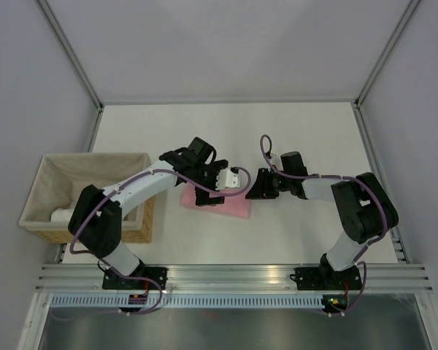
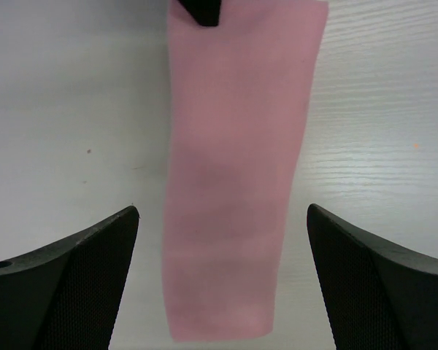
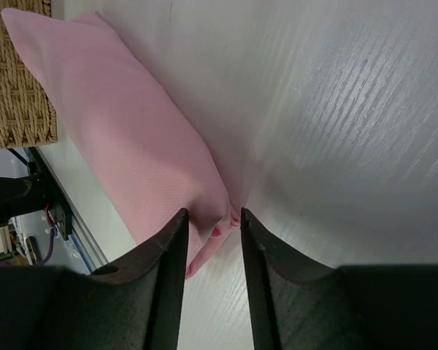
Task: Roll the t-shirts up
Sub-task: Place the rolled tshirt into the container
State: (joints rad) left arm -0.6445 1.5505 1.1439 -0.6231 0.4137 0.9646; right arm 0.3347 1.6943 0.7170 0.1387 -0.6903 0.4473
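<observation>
The middle of the folded light-pink t-shirt [image 1: 214,208] [image 2: 232,186] is the next place for my left gripper, which should close across it and squeeze the shirt's long edges together.
A light-pink t-shirt [image 1: 233,208] lies on the white table, folded into a long narrow strip. In the left wrist view the t-shirt [image 2: 233,168] runs straight up the frame, its near end between my fingers. My left gripper [image 1: 206,192] [image 2: 223,208] hovers over the strip's left part, jaws wide open and empty. My right gripper [image 1: 258,187] [image 3: 213,213] is low at the strip's right end, jaws drawn close together with a corner of the t-shirt [image 3: 131,138] pinched between the tips.
A wicker basket [image 1: 95,159] with beige lining stands at the left, with something white [image 1: 62,214] inside; its corner shows in the right wrist view [image 3: 18,80]. A dark tip [image 2: 202,10] pokes in at the strip's far end.
</observation>
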